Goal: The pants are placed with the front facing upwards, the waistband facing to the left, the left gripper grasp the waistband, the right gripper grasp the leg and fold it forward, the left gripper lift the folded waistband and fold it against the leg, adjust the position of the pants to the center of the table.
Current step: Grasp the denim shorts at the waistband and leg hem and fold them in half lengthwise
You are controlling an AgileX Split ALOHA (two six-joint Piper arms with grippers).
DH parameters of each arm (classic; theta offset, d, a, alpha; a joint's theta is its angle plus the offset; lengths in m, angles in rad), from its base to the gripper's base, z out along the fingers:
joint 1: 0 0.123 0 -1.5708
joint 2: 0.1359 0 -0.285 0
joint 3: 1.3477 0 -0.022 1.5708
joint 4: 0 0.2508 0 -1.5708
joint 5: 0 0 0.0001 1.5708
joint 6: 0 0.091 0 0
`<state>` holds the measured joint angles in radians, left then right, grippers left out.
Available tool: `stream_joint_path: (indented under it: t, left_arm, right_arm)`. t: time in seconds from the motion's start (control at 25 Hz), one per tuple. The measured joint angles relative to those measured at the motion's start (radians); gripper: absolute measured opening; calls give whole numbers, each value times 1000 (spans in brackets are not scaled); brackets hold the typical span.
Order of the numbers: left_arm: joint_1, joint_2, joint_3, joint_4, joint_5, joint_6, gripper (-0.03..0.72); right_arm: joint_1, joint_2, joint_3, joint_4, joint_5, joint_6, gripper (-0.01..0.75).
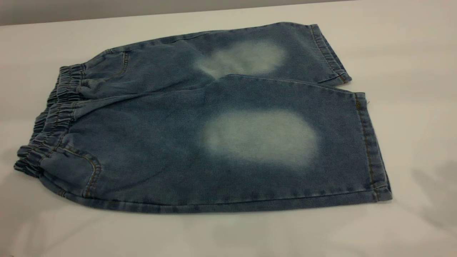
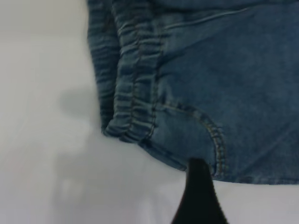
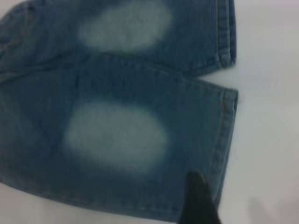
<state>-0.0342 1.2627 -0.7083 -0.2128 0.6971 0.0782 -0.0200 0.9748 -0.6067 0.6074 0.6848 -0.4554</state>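
Note:
Next, I move my left gripper to the near end of the pants' waistband (image 1: 33, 156) (image 2: 128, 122), next to the near pocket, and close it there.
The blue denim pants (image 1: 214, 121) lie flat on the white table (image 1: 410, 71), front up, with a pale patch on each leg. The gathered waistband (image 1: 53, 114) points left and the stitched hems point right. Neither gripper shows in the exterior view. In the left wrist view, the black left gripper (image 2: 198, 196) hovers at the pants' near edge, beside the orange-stitched pocket (image 2: 212, 140) and close to the waistband (image 2: 135, 93) corner. In the right wrist view, the black right gripper (image 3: 198, 200) is over the near leg (image 3: 117, 135), close to its hem (image 3: 222, 140) corner.
Bare white tabletop surrounds the pants on all sides, with the widest strips at the front and the right. Soft arm shadows fall on the table at the right (image 1: 435, 192) and the front left. The table's far edge runs just behind the pants.

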Motion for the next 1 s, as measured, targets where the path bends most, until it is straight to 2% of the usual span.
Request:
stream_joint_path:
  t: [0.2, 0.4, 0.52, 0.64, 0.76, 1.0]
  left_arm:
    - [159, 146, 0, -54, 29, 5, 440]
    - [330, 275, 0, -196, 5, 130, 426]
    - [400, 353, 0, -303, -16, 233, 425]
    - [425, 445, 0, -408, 16, 343, 425]
    - [425, 543, 0, -491, -11, 444, 425]
    - [425, 672, -2, -526, -70, 630, 425]
  right_arm:
    - [0, 27, 0, 0, -19, -5, 402]
    - [0, 47, 0, 1, -42, -20, 402]
    - [0, 64, 0, 1, -51, -23, 402]
    - [0, 77, 0, 1, -52, -23, 402]
    - [0, 77, 0, 3, -55, -23, 402]
    - [0, 77, 0, 8, -65, -23, 402]
